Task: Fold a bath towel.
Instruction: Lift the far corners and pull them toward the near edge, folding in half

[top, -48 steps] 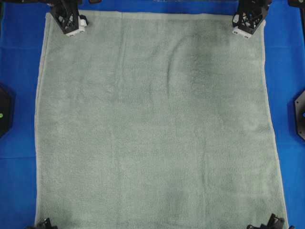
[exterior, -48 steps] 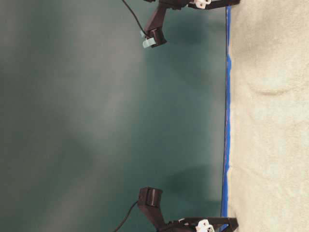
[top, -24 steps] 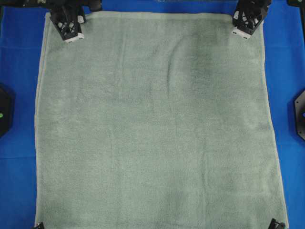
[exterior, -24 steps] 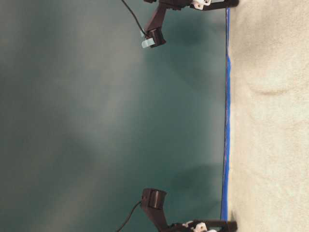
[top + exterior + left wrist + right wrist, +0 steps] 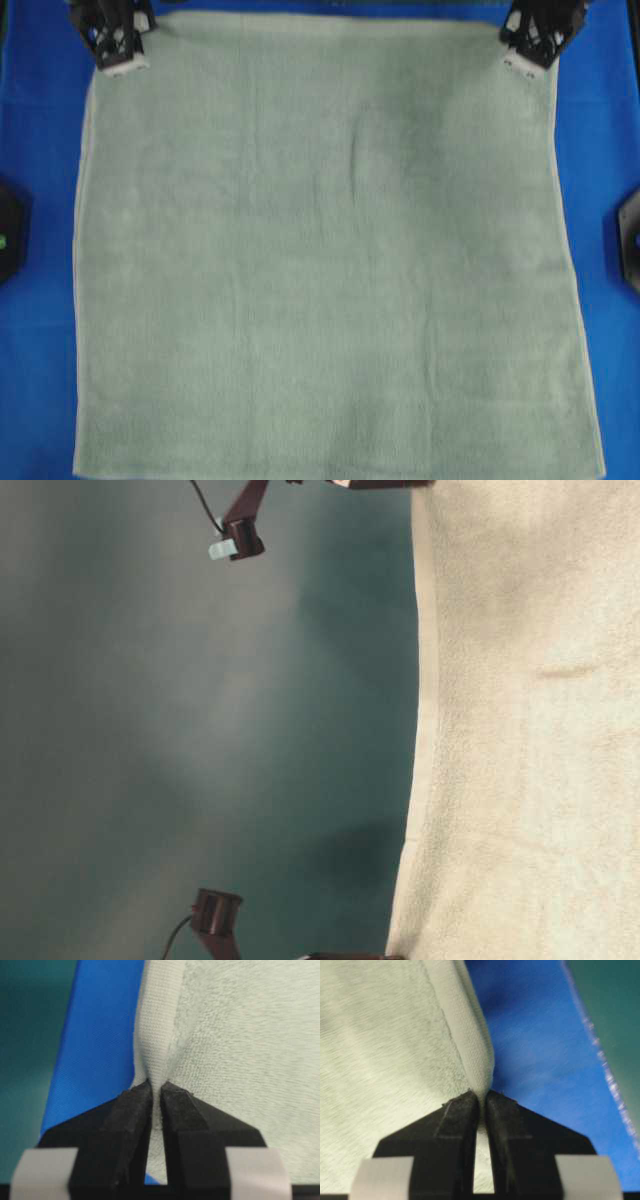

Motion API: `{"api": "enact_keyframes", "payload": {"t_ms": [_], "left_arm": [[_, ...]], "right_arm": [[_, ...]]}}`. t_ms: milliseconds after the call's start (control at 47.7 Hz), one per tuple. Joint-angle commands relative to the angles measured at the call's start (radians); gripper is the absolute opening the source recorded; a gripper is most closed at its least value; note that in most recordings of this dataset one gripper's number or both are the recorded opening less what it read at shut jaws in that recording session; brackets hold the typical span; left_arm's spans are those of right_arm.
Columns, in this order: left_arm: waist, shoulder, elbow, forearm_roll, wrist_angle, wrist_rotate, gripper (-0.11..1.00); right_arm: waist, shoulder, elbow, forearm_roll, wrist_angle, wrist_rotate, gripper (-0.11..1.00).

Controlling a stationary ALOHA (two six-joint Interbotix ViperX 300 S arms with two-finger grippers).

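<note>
The bath towel's far hem, now lifted off the table, will come down on the towel's near corner point(image 5: 96, 464), on this gripper's side, and my left gripper needs to let go of it there.
The bath towel point(image 5: 320, 260), pale sage-green terry, lies spread flat over most of the table. Its far hemmed edge point(image 5: 425, 730) is lifted off the table. My left gripper point(image 5: 118, 58) is at the towel's far left corner. In the left wrist view the left gripper point(image 5: 156, 1089) is shut on the light hem point(image 5: 160, 1015). My right gripper point(image 5: 530, 55) is at the far right corner. In the right wrist view the right gripper point(image 5: 482, 1097) is shut on the hem point(image 5: 465, 1035). The towel's near edge runs along the bottom of the overhead view.
A bright blue table cloth point(image 5: 35, 330) shows in strips left and right of the towel. Black fixtures sit at the table's left edge point(image 5: 8, 240) and right edge point(image 5: 630, 245). A teal wall point(image 5: 150, 730) stands behind the table.
Both grippers closed on the far hem and rose with it, the left one also drifting outward. The lifted edge now hides the blue strip in the table-level view.
</note>
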Motion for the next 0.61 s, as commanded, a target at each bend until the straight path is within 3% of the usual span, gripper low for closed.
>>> {"api": "enact_keyframes", "payload": {"t_ms": [0,189,231,377,587], "left_arm": [[-0.009,-0.025,0.008,0.003,0.000,-0.018,0.04],[-0.063,-0.060,0.066,0.000,0.003,-0.152,0.04],[-0.098,-0.075,0.091,0.002,0.011,-0.206,0.04],[-0.285,-0.141,0.178,-0.020,0.014,-0.282,0.04],[-0.644,-0.216,0.276,-0.020,-0.037,-0.715,0.04]], "right_arm": [[0.012,-0.029,0.003,0.003,-0.002,0.017,0.07],[0.083,-0.069,0.055,0.003,0.015,0.095,0.07],[0.124,-0.091,0.083,0.003,0.026,0.137,0.07],[0.293,-0.198,0.186,0.003,0.041,0.290,0.07],[0.695,-0.405,0.345,0.003,0.031,0.676,0.07]]}}
